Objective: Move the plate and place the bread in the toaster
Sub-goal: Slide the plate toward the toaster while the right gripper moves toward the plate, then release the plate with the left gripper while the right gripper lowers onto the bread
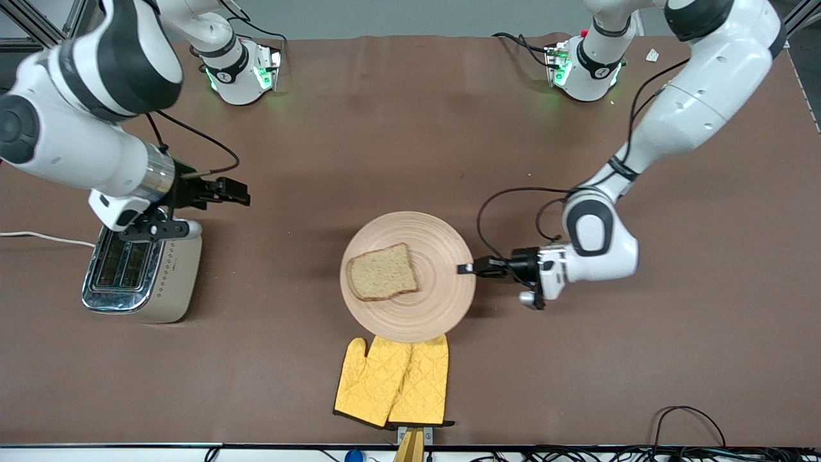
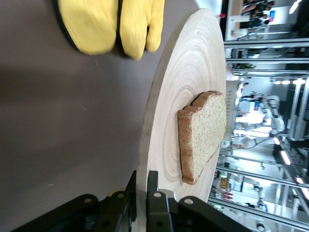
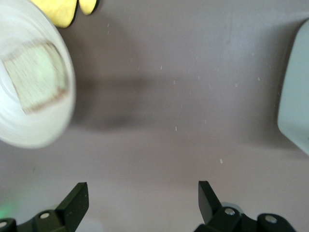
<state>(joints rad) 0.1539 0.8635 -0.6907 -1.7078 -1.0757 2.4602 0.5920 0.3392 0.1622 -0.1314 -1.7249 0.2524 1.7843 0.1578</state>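
I need to let go of the plate with my left gripper on the table (image 1: 378, 258) just on my side of the oven mitts, a little closer to the toaster.
The light wooden plate (image 1: 436, 282) is held up over the table's middle with the bread (image 1: 381, 273) lying flat on it. My left gripper (image 1: 467, 268) is shut on the plate's rim at the side toward the left arm's end; the left wrist view shows its jaws pinching the plate's edge (image 2: 145, 145), with the bread (image 2: 203, 135) on the plate. The cream toaster (image 1: 138, 273) stands toward the right arm's end, both slots empty. My right gripper (image 1: 240, 191) is open and empty over the table beside the toaster; its wrist view shows the plate (image 3: 29, 130) and bread (image 3: 36, 75) blurred.
Yellow oven mitts (image 1: 394, 382) lie nearer to the front camera than the plate, their tips lower than its rim; they also show in the left wrist view (image 2: 111, 24). The toaster's white cord (image 1: 38, 237) runs off the table's end.
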